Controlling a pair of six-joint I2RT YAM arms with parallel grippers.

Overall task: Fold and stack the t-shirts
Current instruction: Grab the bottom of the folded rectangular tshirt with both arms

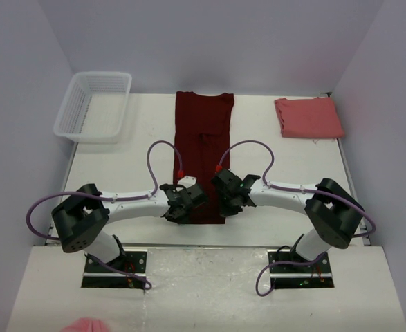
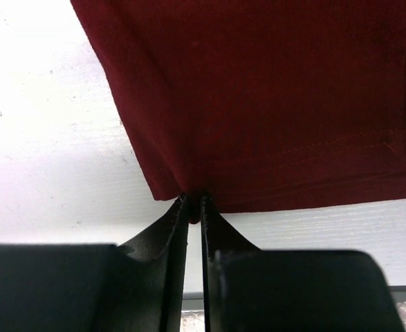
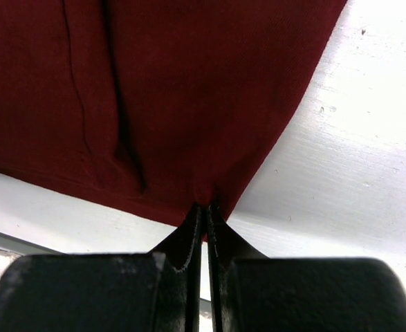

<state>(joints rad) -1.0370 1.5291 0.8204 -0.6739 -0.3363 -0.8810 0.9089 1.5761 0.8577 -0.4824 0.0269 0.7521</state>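
Note:
The corner of the dark maroon t-shirt pokes out beside my left gripper, which is pinching the hem, so next I open that gripper and grab the t-shirt's side edge (image 2: 146, 168).
The dark maroon t-shirt (image 1: 203, 138) lies as a long narrow strip down the middle of the table, sleeves folded in. My left gripper (image 1: 182, 207) is shut on its near left hem corner (image 2: 189, 197). My right gripper (image 1: 225, 202) is shut on its near right hem corner (image 3: 206, 197). Both pinch the cloth edge just above the table. The salmon pink t-shirt (image 1: 308, 117) lies folded at the far right, away from both grippers.
A white mesh basket (image 1: 94, 106) stands at the far left corner. The table's near edge (image 1: 203, 245) runs just behind the grippers. A pink object (image 1: 85, 325) shows at the bottom left, off the table.

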